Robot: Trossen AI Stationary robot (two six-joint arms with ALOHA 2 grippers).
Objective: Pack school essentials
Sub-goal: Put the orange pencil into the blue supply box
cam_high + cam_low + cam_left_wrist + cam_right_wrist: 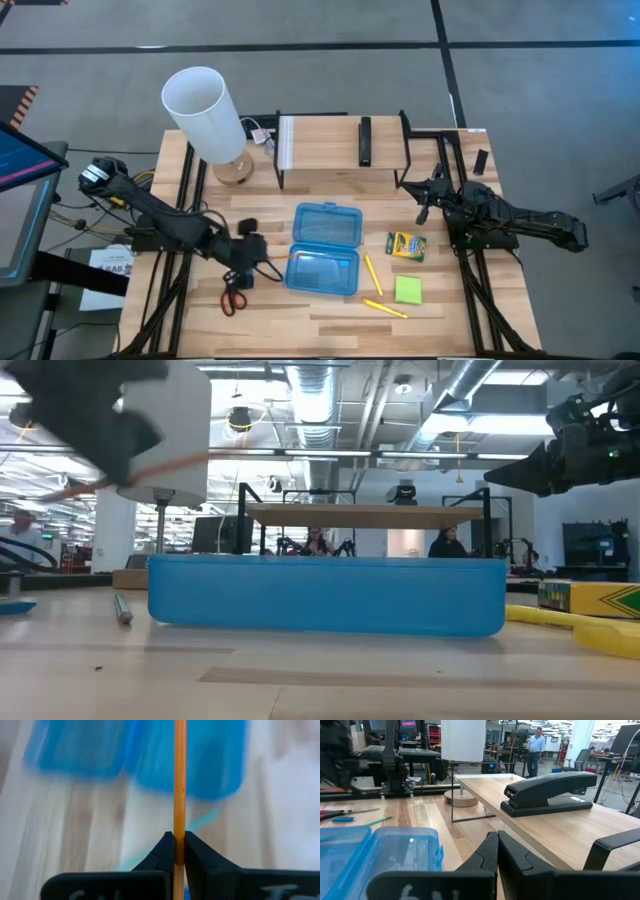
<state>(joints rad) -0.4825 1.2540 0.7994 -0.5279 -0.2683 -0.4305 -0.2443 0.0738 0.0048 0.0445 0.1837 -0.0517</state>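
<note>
Next, I lay the orange pencil, still held above the table, across the middle of the blue case's front tray (pixel 327 267) with my left gripper.
My left gripper (pixel 248 262) is shut on an orange pencil (pixel 179 780), held above the table just left of the open blue case (pixel 325 247). Red-handled scissors (pixel 232 296) lie on the table near it. A thin green pencil (pixel 377 821) and a small blue eraser (pixel 342 819) lie left of the case. Two yellow markers (pixel 372 275), the green sticky-note pad (pixel 407 290) and the crayon box (pixel 405 245) lie right of the case. My right gripper (pixel 425 200) is shut and empty, hovering at the right by the shelf. My left gripper pinches the orange pencil's shaft (pixel 179 851) between its two fingertips (pixel 165 847). The fingers lie across the pencil. In the low view the pencil (pixel 150 465) slants well above the table, lifted clear.
A wooden shelf (pixel 340 150) on black legs stands at the far side with a black stapler (pixel 550 792) on it. A lamp with a white shade (pixel 205 110) stands at the far left. Bare wood lies in front of the case.
</note>
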